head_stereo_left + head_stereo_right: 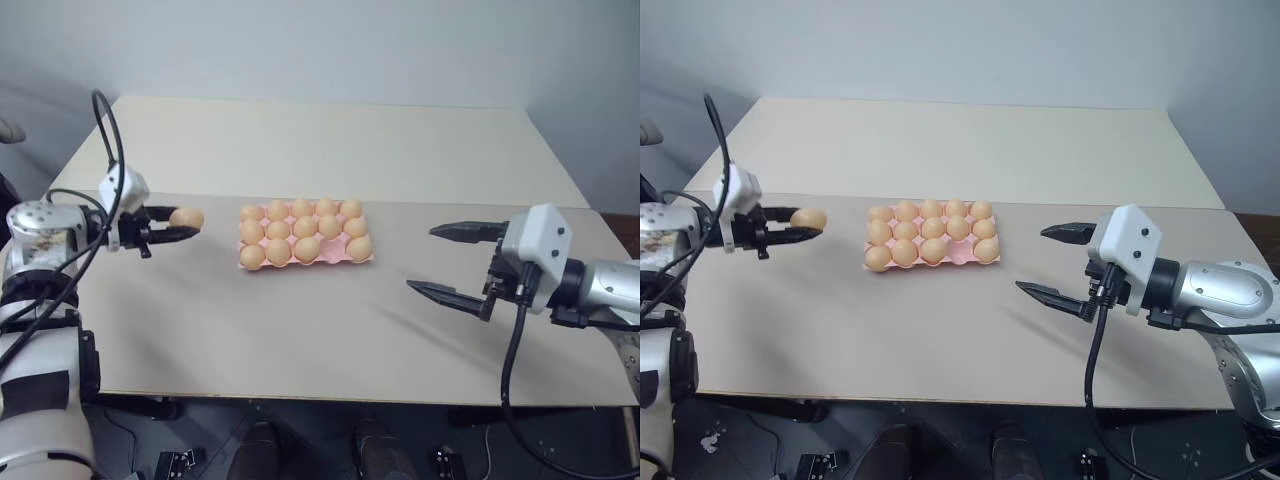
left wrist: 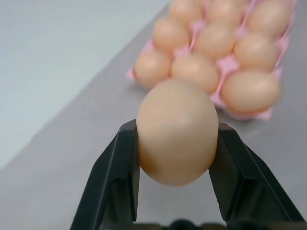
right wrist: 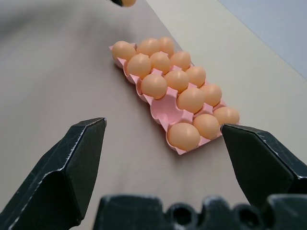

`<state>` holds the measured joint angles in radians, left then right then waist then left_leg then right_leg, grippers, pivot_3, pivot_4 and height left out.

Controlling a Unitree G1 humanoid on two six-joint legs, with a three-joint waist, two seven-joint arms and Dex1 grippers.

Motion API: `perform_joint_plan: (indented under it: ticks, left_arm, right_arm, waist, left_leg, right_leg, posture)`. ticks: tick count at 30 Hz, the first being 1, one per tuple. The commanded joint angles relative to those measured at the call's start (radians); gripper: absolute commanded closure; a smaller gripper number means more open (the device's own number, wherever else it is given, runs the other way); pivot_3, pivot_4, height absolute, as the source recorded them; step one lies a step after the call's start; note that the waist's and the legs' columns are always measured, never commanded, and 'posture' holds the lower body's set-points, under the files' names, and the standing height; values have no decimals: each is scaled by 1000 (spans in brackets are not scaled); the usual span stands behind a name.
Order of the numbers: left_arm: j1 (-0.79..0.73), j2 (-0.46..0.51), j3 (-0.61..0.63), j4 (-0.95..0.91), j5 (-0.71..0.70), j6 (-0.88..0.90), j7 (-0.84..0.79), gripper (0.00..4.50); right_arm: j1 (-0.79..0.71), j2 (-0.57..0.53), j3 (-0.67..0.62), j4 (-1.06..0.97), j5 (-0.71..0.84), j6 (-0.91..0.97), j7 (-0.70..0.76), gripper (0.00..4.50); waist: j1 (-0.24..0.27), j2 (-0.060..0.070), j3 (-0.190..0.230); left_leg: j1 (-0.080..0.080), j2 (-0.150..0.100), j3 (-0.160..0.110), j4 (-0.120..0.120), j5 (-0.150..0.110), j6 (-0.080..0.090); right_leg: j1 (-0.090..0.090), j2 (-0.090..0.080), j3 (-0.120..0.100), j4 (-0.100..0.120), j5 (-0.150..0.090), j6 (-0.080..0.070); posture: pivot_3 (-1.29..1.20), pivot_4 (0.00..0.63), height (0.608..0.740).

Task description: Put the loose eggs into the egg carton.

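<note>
I should drop the loose egg, now lifted off the table beside the carton, with my left gripper into the bare cup of the pink egg carton's nearest row [image 1: 332,248].
The pink egg carton [image 1: 333,257] lies at the middle of the table, and all its cups but one hold pale orange eggs [image 1: 303,226]. The bare cup [image 3: 166,114] is in the row nearest me. Left of the carton, one loose egg [image 1: 186,218] is lifted off the table, with my left gripper [image 1: 188,226] shut on it. In the left wrist view this egg [image 2: 176,132] sits between the two black fingers [image 2: 120,172]. My right gripper [image 1: 420,258] stands open to the right of the carton, above the table, with nothing between its fingers.
The carton rests on a tan board [image 1: 300,330] whose front edge runs close to me. Behind it a lighter tabletop [image 1: 330,140] reaches to the grey wall. A black cable [image 1: 105,130] loops above my left wrist.
</note>
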<state>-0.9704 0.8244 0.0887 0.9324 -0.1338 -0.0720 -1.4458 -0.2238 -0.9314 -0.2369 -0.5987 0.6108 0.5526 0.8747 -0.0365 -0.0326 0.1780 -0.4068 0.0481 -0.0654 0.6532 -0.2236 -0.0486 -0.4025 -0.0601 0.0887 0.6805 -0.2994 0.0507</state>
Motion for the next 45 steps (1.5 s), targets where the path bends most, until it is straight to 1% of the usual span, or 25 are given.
perform_joint_plan:
  ticks: [1,4,6,9,13,16,20,28,31,35,39,42,45]
  left_arm:
    - [36,-42,-2,-213,-65,102,7,2607]
    - [71,-125,-44,-364,-68,156,62,2607]
    - [80,-179,-74,-428,-71,190,83,2607]
    - [77,-245,-107,-449,-71,202,100,2607]
    - [49,-359,-170,-441,-56,205,135,2607]
    - [17,-410,-207,-408,-28,195,155,2607]
    - [-21,-446,-241,-357,-8,181,155,2607]
    - [-74,-462,-305,-251,89,150,206,2607]
    - [-78,-465,-308,-246,95,144,201,1816]
    - [-80,-464,-289,-280,70,165,184,561]
    - [-85,-452,-264,-314,53,184,196,561]
    - [-85,-419,-234,-363,30,214,199,561]
    - [-85,-360,-175,-439,-24,294,196,561]
  right_arm:
    - [-14,-3,-13,-13,5,-14,2,0]
    - [-6,-11,-24,-18,9,-7,5,0]
    - [7,-16,-39,-25,12,-1,4,0]
    - [20,-21,-52,-38,17,17,-8,0]
    - [56,-27,-87,-64,25,47,-25,0]
    - [85,-30,-126,-83,29,65,-32,0]
    - [119,-31,-162,-106,32,79,-43,0]
    - [139,-25,-178,-139,44,93,-73,0]
    - [141,-25,-178,-142,47,93,-79,0]
    - [141,-23,-175,-141,51,91,-86,0]
    - [134,-23,-165,-135,52,88,-89,0]
    - [119,-23,-151,-124,51,82,-86,0]
    - [103,-24,-137,-111,48,74,-75,0]
  waist:
    - [-1,0,0]
    - [-1,0,0]
    - [-1,0,0]
    - [-6,0,0]
    - [-6,0,0]
    - [-3,0,0]
    - [-4,0,0]
    - [-5,0,0]
    - [-3,0,0]
    - [-3,0,0]
    - [-3,0,0]
    - [-6,0,0]
    - [-9,0,0]
  left_leg:
    - [0,0,0,0,0,0]
    - [1,0,0,0,0,0]
    - [0,0,0,2,0,0]
    - [-2,0,-1,5,-1,2]
    - [-1,0,-1,6,-3,5]
    - [-2,-1,-2,7,-3,5]
    - [-2,-1,-2,7,-3,5]
    - [-2,-1,-2,7,-3,6]
    - [-2,-1,-2,7,-3,6]
    - [-2,-1,-2,7,-3,6]
    - [-2,-1,-2,7,-3,6]
    - [-2,-1,-2,7,-3,6]
    - [-1,-1,-2,7,-3,6]
  right_leg:
    - [0,0,0,0,0,0]
    - [0,0,0,0,0,0]
    - [0,0,0,1,0,0]
    - [0,1,0,1,0,0]
    - [0,1,0,2,0,0]
    - [0,1,0,1,0,0]
    - [0,1,0,1,0,0]
    - [1,1,1,1,0,0]
    - [1,1,0,1,0,0]
    - [1,1,0,1,0,0]
    - [1,1,0,1,0,0]
    - [1,1,1,1,0,0]
    - [1,1,1,1,0,0]
  posture:
    - [0,150,740]
    - [0,150,740]
    - [0,150,740]
    - [0,150,740]
    - [0,150,740]
    - [0,150,740]
    - [0,150,740]
    - [0,150,740]
    - [0,150,740]
    - [0,150,740]
    - [0,150,740]
    - [0,150,740]
    - [0,150,740]
